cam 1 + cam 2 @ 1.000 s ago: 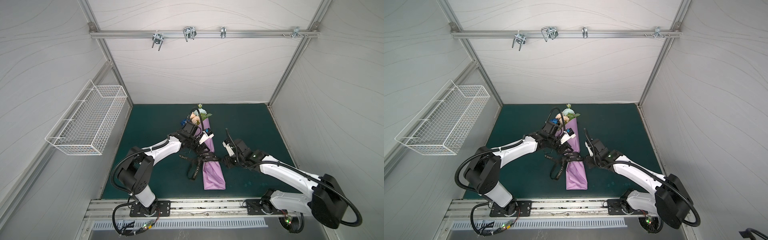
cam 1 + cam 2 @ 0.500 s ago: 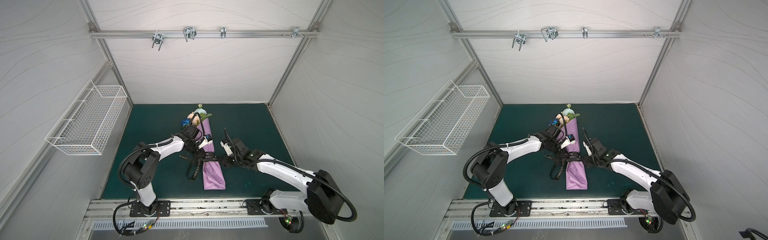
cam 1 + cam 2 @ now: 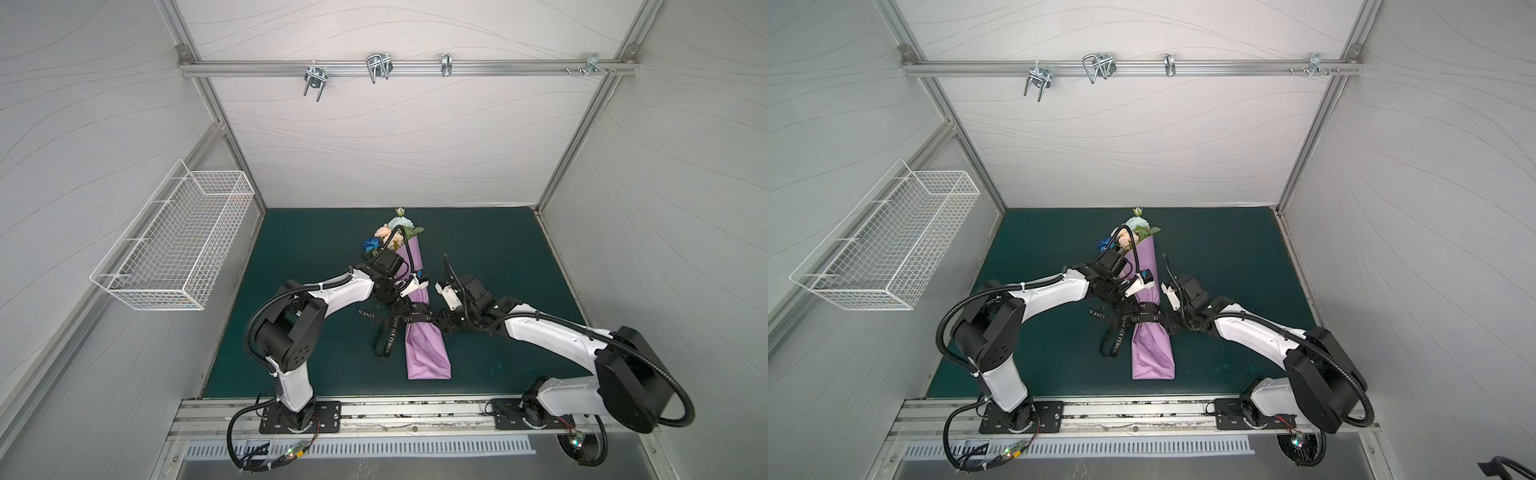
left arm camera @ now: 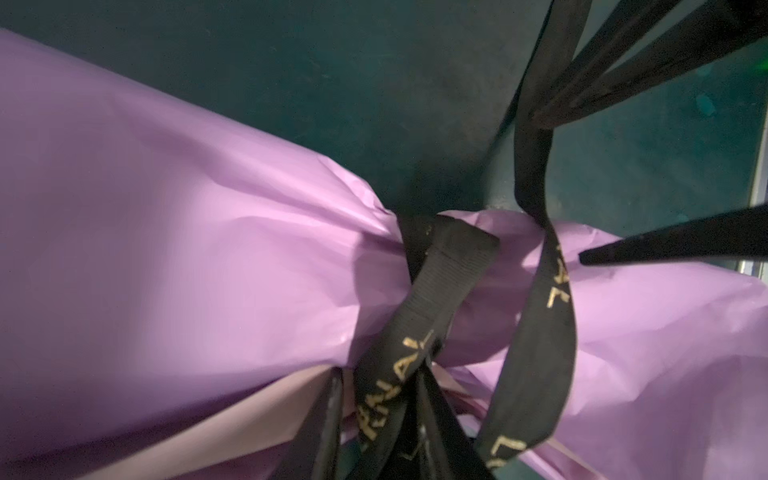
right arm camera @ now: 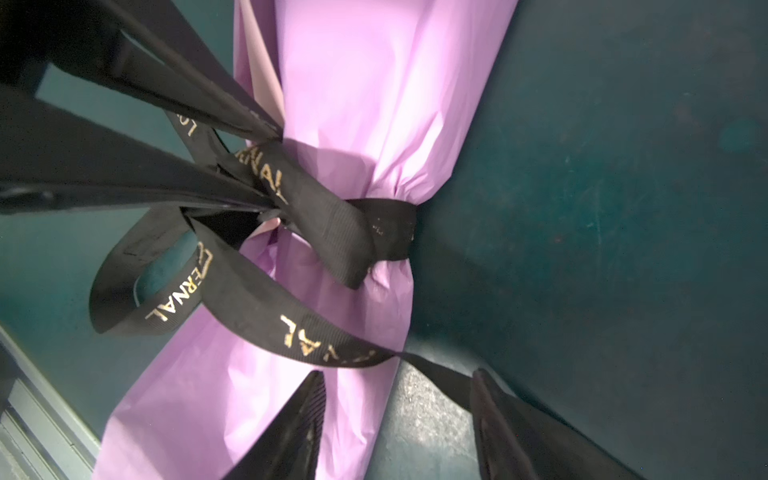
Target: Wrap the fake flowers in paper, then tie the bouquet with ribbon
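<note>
The ribbon's fold is lying slack over the lilac paper, so my left gripper will pinch the piece of ribbon (image 4: 393, 369) beside it before my right gripper reaches the fold.
The bouquet of fake flowers (image 3: 392, 237) (image 3: 1128, 232) lies on the green mat, rolled in lilac paper (image 3: 426, 351) (image 4: 187, 257) (image 5: 374, 83), blooms toward the back wall. A black ribbon (image 3: 411, 319) (image 3: 1140, 318) (image 4: 449, 266) (image 5: 332, 224) with gold lettering cinches the wrap's middle. My left gripper (image 3: 395, 309) (image 3: 1121, 306) (image 4: 378, 399) is at the knot's left, open, with a ribbon strand between its fingers. My right gripper (image 3: 442, 328) (image 3: 1169, 324) (image 5: 395, 415) stands open at the wrap's right side; a ribbon strand runs onto one of its fingers (image 5: 490, 415).
A loose ribbon tail (image 3: 386, 340) trails on the mat (image 3: 498, 257) left of the wrap. A white wire basket (image 3: 178, 245) hangs on the left wall. A metal rail with hooks (image 3: 376, 70) crosses the back wall. The front base rail (image 3: 415, 411) carries both arms.
My left gripper has come down beside the ribbon knot. My right gripper has closed in on the wrap's right side.
</note>
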